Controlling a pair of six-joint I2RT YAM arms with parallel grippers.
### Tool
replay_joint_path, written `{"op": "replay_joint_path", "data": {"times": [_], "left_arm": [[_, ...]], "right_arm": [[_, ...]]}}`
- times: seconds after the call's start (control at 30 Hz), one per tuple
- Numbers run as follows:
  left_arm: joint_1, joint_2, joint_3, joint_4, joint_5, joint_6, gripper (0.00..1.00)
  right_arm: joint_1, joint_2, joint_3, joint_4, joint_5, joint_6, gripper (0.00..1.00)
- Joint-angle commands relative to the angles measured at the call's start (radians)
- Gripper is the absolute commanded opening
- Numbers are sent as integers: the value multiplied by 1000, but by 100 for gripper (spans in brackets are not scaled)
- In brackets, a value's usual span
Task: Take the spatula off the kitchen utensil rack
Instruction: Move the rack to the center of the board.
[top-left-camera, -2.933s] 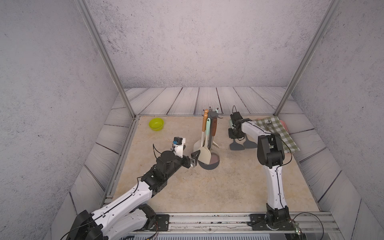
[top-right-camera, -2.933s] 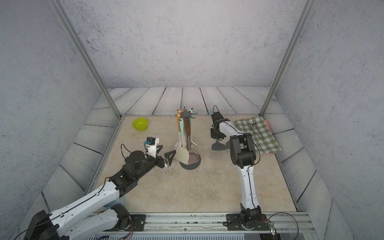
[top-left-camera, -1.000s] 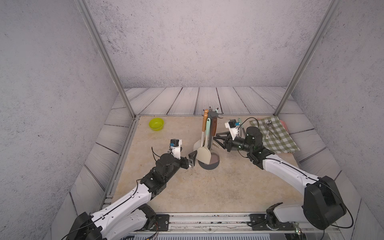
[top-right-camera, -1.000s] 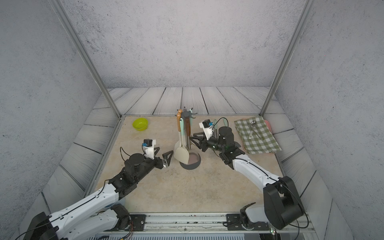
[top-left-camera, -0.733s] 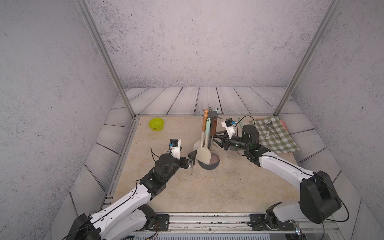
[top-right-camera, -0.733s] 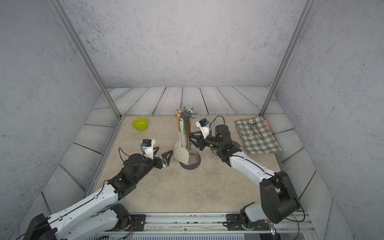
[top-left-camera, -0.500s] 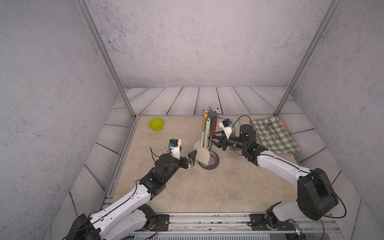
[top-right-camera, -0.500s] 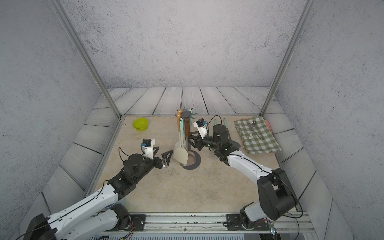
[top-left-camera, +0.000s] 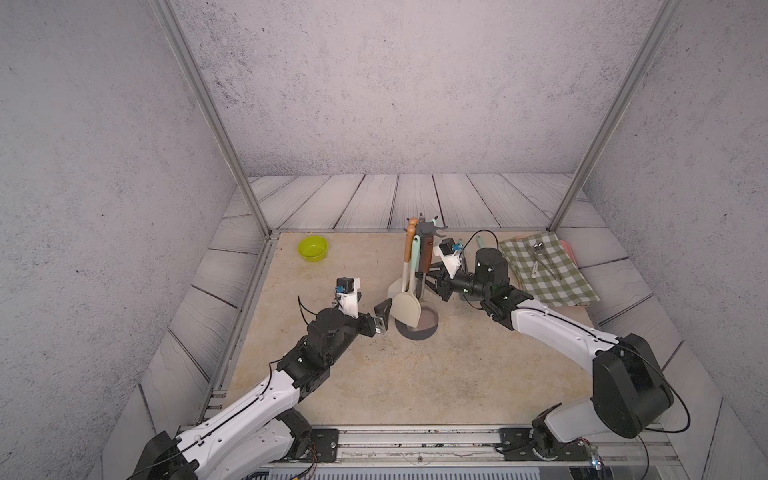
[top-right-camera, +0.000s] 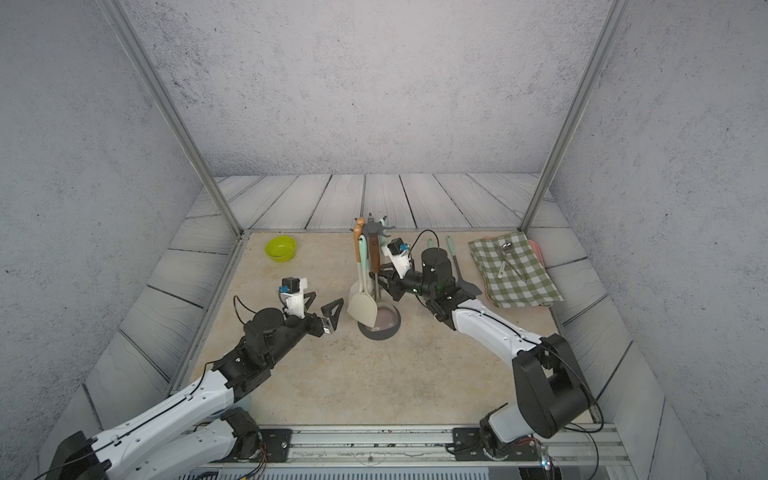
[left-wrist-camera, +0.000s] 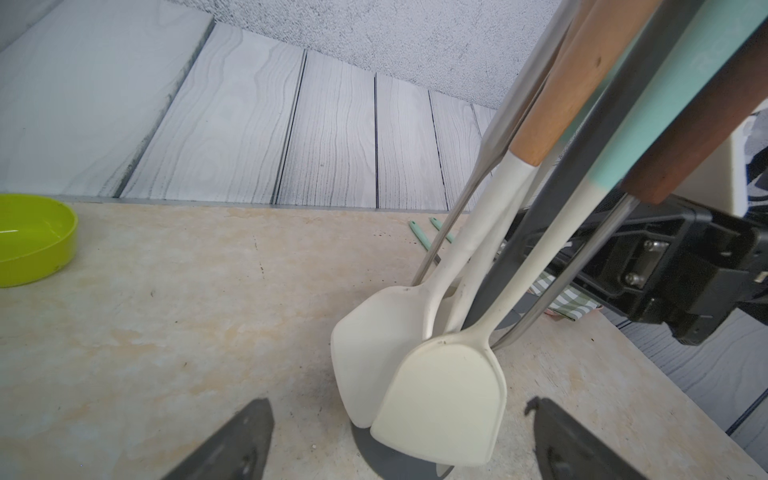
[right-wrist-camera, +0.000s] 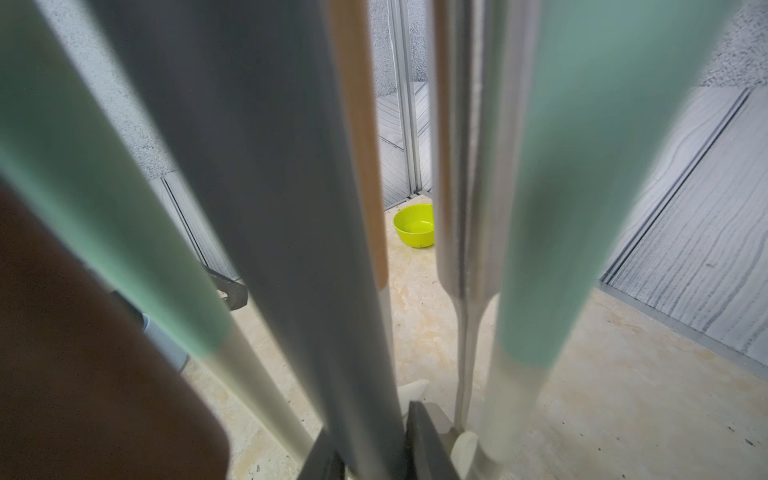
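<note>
The rack's grey pole is in my right gripper, so next I pull the rack closer, then open and grasp the rear mint-handled spatula by its cream neck (right-wrist-camera: 512, 397).
The kitchen utensil rack (top-left-camera: 417, 328) (top-right-camera: 380, 326) stands mid-table, dark grey, with several utensils hanging from its top prongs. Two are cream-bladed spatulas: a mint-handled spatula (top-left-camera: 409, 311) (top-right-camera: 364, 311) (left-wrist-camera: 444, 399) in front, and a wooden-handled one (top-left-camera: 395, 289) (left-wrist-camera: 374, 345) behind it. My left gripper (top-left-camera: 381, 320) (top-right-camera: 331, 318) (left-wrist-camera: 399, 455) is open, well above the table and just left of the blades, touching nothing. My right gripper (top-left-camera: 432, 284) (top-right-camera: 384, 283) (right-wrist-camera: 374, 453) reaches in from the right, shut on the rack's grey pole (right-wrist-camera: 291, 208) partway up.
A lime green bowl (top-left-camera: 313, 248) (left-wrist-camera: 33, 237) sits at the back left. At the back right a checked cloth (top-left-camera: 548, 274) carries metal cutlery (top-left-camera: 538, 251). A mint-handled black turner (top-right-camera: 457, 266) lies on the table behind my right wrist.
The right arm swung forward from the back right to the rack, and its jaws closed around the pole. The left arm has hardly moved and stays open.
</note>
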Motion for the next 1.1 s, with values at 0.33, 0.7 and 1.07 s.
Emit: {"op": "replay_joint_path", "data": {"times": [0.33, 0.7, 1.07], "left_arm": [[4, -117, -28, -70, -229, 20, 99], [7, -139, -41, -72, -253, 7, 99], [7, -214, -82, -44, -232, 2, 99]], "right_arm": [[90, -92, -46, 84, -19, 131, 0], [203, -153, -57, 47, 22, 125, 0], [317, -199, -114, 7, 109, 78, 0]]}}
